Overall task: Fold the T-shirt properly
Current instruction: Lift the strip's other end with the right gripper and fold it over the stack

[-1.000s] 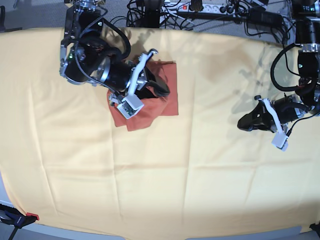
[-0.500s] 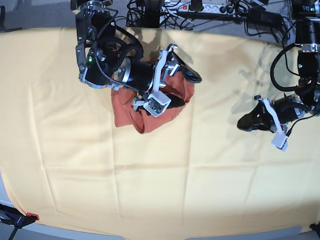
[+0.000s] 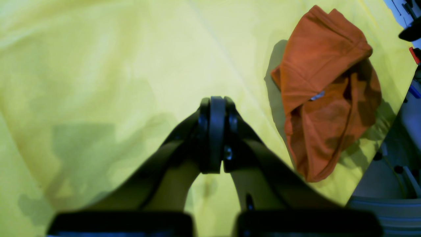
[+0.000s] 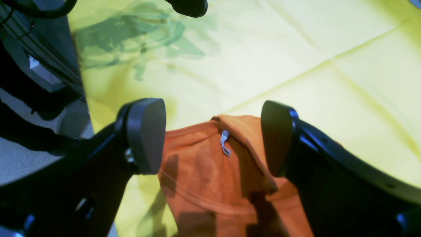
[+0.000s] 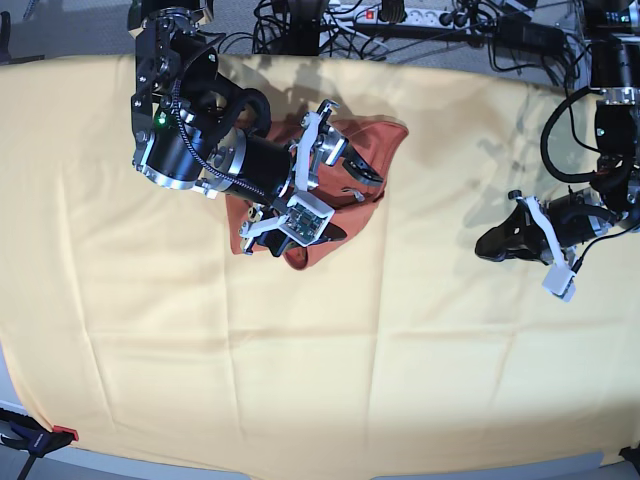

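Observation:
I will spread the T-shirt's bunched front flap flat with my right gripper, as it lies over itself, then take the T-shirt's front corner (image 5: 238, 238) to square it.
The rust-orange T-shirt (image 5: 387, 137) lies crumpled on the cloth at the back left of centre, largely covered by my right arm. My right gripper (image 5: 349, 205) hovers over it, open, with nothing between the fingers. In the right wrist view the T-shirt (image 4: 204, 184) shows below the spread right gripper (image 4: 212, 136), its white tag (image 4: 225, 145) beside a folded edge. My left gripper (image 5: 493, 246) rests shut and empty at the right. In the left wrist view the left gripper (image 3: 215, 105) is apart from the bunched T-shirt (image 3: 315, 75).
A pale yellow cloth (image 5: 320, 380) covers the whole table. Cables and a power strip (image 5: 430, 18) run along the back edge. A red-handled clamp (image 5: 40, 437) grips the front left corner. The table edge (image 3: 378, 154) lies just past the T-shirt.
My right gripper opened and let go of the T-shirt after dragging it to the right. The shirt now lies more spread out. The left arm has not moved.

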Robot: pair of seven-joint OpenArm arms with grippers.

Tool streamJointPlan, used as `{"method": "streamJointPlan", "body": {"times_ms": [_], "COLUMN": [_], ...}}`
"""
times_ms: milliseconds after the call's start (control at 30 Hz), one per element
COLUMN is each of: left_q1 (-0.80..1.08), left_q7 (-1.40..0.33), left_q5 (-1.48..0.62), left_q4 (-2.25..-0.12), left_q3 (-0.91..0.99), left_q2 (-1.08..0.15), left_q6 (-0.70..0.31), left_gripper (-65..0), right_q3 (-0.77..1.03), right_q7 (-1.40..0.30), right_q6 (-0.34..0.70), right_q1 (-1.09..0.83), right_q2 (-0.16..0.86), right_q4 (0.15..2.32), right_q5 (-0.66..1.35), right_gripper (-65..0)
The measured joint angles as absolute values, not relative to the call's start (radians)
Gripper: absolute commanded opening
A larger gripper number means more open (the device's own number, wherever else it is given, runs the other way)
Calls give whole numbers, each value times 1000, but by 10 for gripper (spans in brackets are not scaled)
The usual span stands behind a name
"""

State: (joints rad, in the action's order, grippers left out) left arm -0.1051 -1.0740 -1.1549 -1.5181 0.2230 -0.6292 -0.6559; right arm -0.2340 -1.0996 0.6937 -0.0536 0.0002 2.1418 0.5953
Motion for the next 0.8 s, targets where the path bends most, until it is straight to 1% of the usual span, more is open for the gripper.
{"method": "streamJointPlan", "body": {"times_ms": [100, 200, 433, 467, 500, 533, 567, 633, 667, 800], "left_q1": [-99, -92, -94, -94, -94, -94, -94, -94, -94, -94], "left_q7": [-1074, -1074, -1074, -1074, -1074, -1074, -1074, -1074, -1074, -1074], "left_q5": [-1153, -1153, -1153, -1153, -1153, -1153, -1153, -1153, -1153, -1154], "left_q4": [-1518, -1518, -1518, -1518, -1518, -1518, -1518, -1518, -1518, -1518], "left_q3": [223, 223, 223, 223, 223, 223, 223, 223, 223, 223], "left_q2": [-630, -629, -630, -630, -629, -629, -629, -630, -630, -629], "left_q6": [-656, -656, -656, -656, -656, -656, -656, -656, -656, -656], "left_gripper": [-650, -650, -650, -650, -650, -650, -650, -650, -650, -650], "right_q3": [-234, -234, -236, -236, -236, -236, -236, -236, -236, -236], "right_q7": [-1017, -948, -936, -935, -935, -934, -926, -909, -893, -798], "right_q6": [700, 653, 671, 670, 670, 670, 670, 654, 652, 651], "right_q1": [-56, -56, -56, -56, -57, -58, -58, -55, -55, -53], "right_q2": [18, 45, 64, 64, 67, 67, 67, 66, 66, 66], "right_q4": [2138, 2104, 2003, 1995, 1991, 1991, 1991, 1991, 1991, 1991], "right_q5": [450, 331, 332, 331, 329, 329, 325, 331, 326, 322], "right_gripper": [-185, -185, -186, -203, -245, -314, -403, -604, -650, -650]}}
